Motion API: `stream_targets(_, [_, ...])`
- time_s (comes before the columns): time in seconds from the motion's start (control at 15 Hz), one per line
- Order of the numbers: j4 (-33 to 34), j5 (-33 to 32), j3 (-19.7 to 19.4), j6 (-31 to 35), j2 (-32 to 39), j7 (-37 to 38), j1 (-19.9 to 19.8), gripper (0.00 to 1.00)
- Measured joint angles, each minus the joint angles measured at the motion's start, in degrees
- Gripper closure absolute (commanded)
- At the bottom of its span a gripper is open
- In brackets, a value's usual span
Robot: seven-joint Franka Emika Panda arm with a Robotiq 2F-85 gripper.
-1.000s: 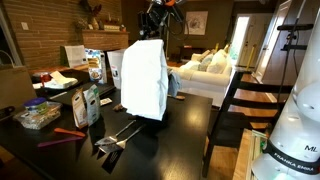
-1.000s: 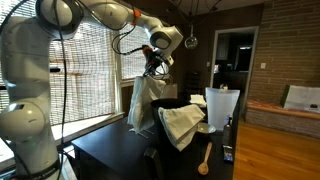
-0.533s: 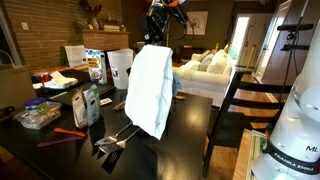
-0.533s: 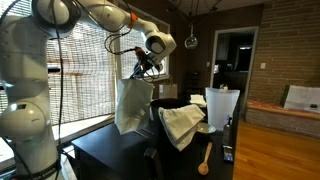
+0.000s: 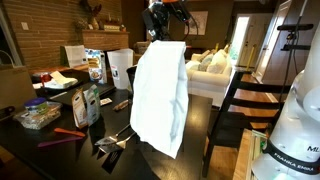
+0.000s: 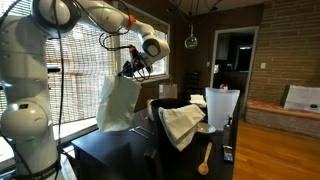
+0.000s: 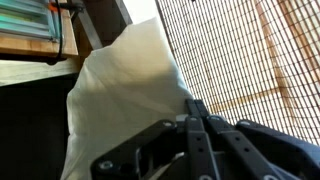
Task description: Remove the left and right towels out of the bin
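Next, the gripper releases the large white towel on the dark table (image 5: 177,144) between the metal utensils and the black chair.
My gripper (image 6: 133,68) is shut on the top edge of the large plain white towel (image 6: 117,100), which hangs free in the air, clear of the bin. The same towel fills the middle of an exterior view (image 5: 160,95), hanging from the gripper (image 5: 160,38). In the wrist view the towel (image 7: 125,100) hangs below the shut fingers (image 7: 195,112). The black bin (image 6: 172,108) stands on the dark table. A second pale towel (image 6: 182,124) is draped over the bin's rim. The bin is hidden behind the hanging towel in an exterior view.
A white plastic container (image 6: 221,108) stands beside the bin. A wooden spoon (image 6: 205,159) lies on the table near its front edge. Boxes and bottles (image 5: 88,100) and a white bag (image 5: 119,68) crowd the table's side. Window blinds (image 6: 95,60) are close behind the arm.
My gripper has carried the white towel sideways away from the bin, toward the window side. The towel swings out and now hangs fully clear of the bin.
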Motion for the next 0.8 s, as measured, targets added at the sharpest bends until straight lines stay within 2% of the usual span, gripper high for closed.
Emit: stream_targets(0.8, [-6.04,-0.04,0.39,-6.34,0.06,5.28,1.87,1.00])
